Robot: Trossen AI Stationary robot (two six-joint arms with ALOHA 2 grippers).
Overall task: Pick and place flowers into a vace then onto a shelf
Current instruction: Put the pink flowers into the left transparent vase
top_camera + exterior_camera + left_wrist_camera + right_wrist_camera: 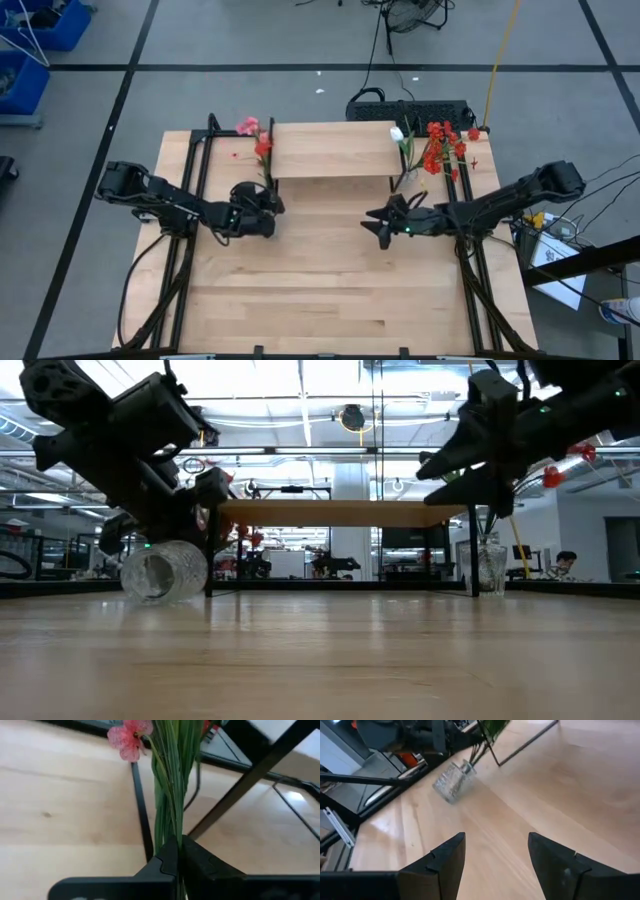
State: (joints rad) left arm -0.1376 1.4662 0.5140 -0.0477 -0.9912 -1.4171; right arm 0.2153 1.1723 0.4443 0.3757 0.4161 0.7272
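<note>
The robot's left gripper will release the flowers in the clear glass vase, on the bare wood [288, 260] just below its fingers. The flowers' stem ends are in its mouth now.
A bunch of flowers [170, 780] with green stems, a pink blossom [247, 126] and red ones lies beside the shelf's [330, 150] left legs, and my left gripper [178, 845] is shut on its stems. A clear glass vase [452, 782] lies tilted on the table below that gripper, with the stem ends in its mouth. A second bunch, with a white bud [397, 133] and red blossoms [440, 150], stands in another glass vase [490, 565] by the shelf's right legs. My right gripper [495, 865] hangs open above the table's middle and holds nothing. My left gripper pinches the bundled green stems [170, 832] between its two fingers, between the vase and the blossoms. The fingers point steeply down toward the table. The stems run on toward the far edge. The vase [160, 570] at their lower end rests on the table on its side.
The shelf board [340, 513] stands on thin black legs at the table's far middle. Black frame rails [195, 180] run along both sides of the table. Bare wood [330, 290] fills the near half. A black box [410, 108] sits behind the shelf.
</note>
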